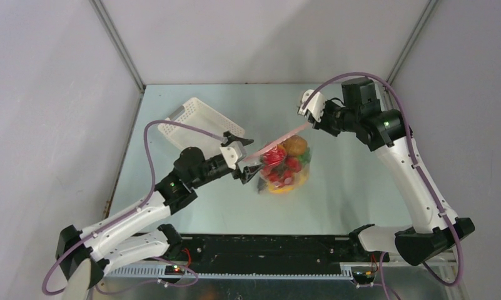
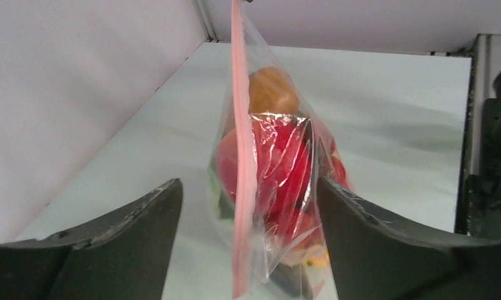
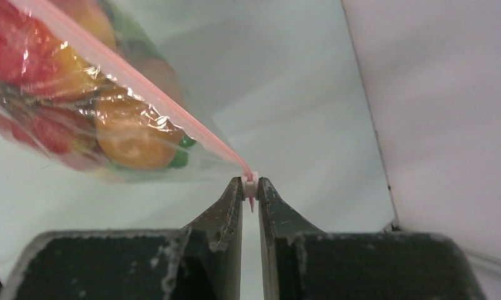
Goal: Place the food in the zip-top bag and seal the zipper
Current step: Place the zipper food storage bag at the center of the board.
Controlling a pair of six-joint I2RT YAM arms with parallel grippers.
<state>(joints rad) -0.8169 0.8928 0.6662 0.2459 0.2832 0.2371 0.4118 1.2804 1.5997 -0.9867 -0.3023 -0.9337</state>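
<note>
The brown piece is inside the zip-top bag, which now hangs from my right gripper above the table. I will have my right gripper lower the bag and let go of it flat on the table [image 1: 308, 150], a little right of the middle.
The clear zip-top bag [image 1: 284, 167] hangs over the middle of the table holding the food: a brown piece [image 1: 294, 145], red pieces [image 1: 276, 156] and a yellow one [image 1: 286, 185]. Its pink zipper [image 1: 279, 139] runs taut from left to right. My right gripper [image 1: 308, 120] is shut on the small white slider at the strip's right end [image 3: 250, 184]. My left gripper [image 1: 242, 157] is open, its fingers either side of the bag's left end. In the left wrist view the gripper [image 2: 247, 187] straddles the strip [image 2: 238, 125] and the red food [image 2: 279, 156] without pinching them.
A white lattice basket [image 1: 194, 122] lies tilted at the back left, just behind the left arm. Grey walls close in the table [image 1: 360, 187] on the left, right and back.
</note>
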